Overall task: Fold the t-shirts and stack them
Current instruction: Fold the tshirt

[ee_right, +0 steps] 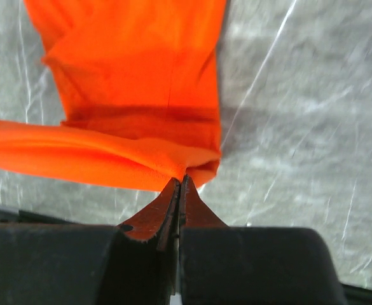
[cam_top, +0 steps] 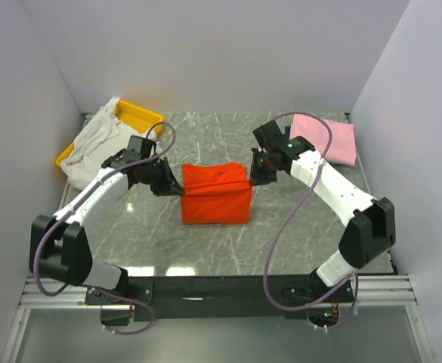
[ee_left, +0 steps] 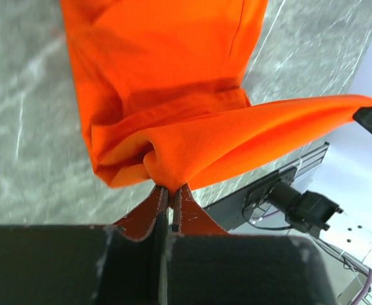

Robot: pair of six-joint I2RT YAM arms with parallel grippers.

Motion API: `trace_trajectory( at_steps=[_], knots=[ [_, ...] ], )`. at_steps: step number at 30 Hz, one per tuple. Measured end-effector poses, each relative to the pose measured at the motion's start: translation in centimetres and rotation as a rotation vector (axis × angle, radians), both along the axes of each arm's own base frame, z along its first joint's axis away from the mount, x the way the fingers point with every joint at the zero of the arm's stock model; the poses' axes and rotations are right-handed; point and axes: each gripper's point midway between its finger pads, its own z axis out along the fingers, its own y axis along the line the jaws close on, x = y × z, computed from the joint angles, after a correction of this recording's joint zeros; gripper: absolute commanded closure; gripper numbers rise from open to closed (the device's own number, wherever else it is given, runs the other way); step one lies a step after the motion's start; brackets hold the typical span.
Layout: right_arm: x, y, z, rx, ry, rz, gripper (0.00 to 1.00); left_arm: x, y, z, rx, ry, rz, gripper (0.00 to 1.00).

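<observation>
My left gripper is going to release its corner on the orange-red t-shirt's far corner (cam_top: pixel 185 167), the one nearest the white t-shirt.
The orange-red t-shirt (cam_top: pixel 216 195) lies partly folded at the table's middle, its near edge lifted and stretched between both grippers. My left gripper (cam_top: pixel 178 189) is shut on its left corner, seen in the left wrist view (ee_left: pixel 170 188) with the cloth (ee_left: pixel 166 95) bunched at the tips. My right gripper (cam_top: pixel 252 180) is shut on its right corner, seen in the right wrist view (ee_right: pixel 180 180) under the cloth (ee_right: pixel 135 82). A folded pale pink t-shirt (cam_top: pixel 328 138) lies at the back right. A white t-shirt (cam_top: pixel 92 147) is heaped at the back left. The dark blue t-shirt is barely in view at the pink one's left edge.
A yellow plastic tray (cam_top: pixel 141 115) stands at the back left under the white heap. White walls close in the marbled grey table (cam_top: pixel 205 249) on three sides. The right arm's cable (cam_top: pixel 289 227) loops over the table's right part.
</observation>
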Motion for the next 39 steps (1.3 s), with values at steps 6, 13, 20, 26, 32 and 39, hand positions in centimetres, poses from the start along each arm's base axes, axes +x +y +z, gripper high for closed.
trace_trajectory(
  at_steps=[6, 13, 20, 26, 32, 39],
  knots=[
    [3.9, 0.0, -1.0, -0.027, -0.003, -0.002, 1.00, 3.2, -0.2, -0.4, -0.001, -0.012, -0.015, 1.00],
    [7.9, 0.7, -1.8, -0.043, -0.013, 0.008, 1.00, 6.2, 0.3, -2.1, 0.012, -0.004, -0.006, 1.00],
    [10.9, 1.0, -3.0, -0.056, -0.013, 0.009, 1.00, 8.9, 0.4, -3.6, 0.011, 0.006, -0.008, 1.00],
    [12.7, 0.9, -4.3, -0.065, 0.003, 0.006, 1.00, 10.6, 0.5, -4.7, 0.001, 0.014, -0.005, 1.00],
    [13.9, 1.0, -5.6, -0.077, 0.017, 0.010, 1.00, 11.8, 0.6, -5.7, -0.004, 0.022, -0.003, 1.00],
    [15.0, 1.1, -6.9, -0.083, 0.033, 0.006, 1.00, 13.2, 0.9, -6.3, -0.006, 0.022, 0.009, 0.99]
  ],
)
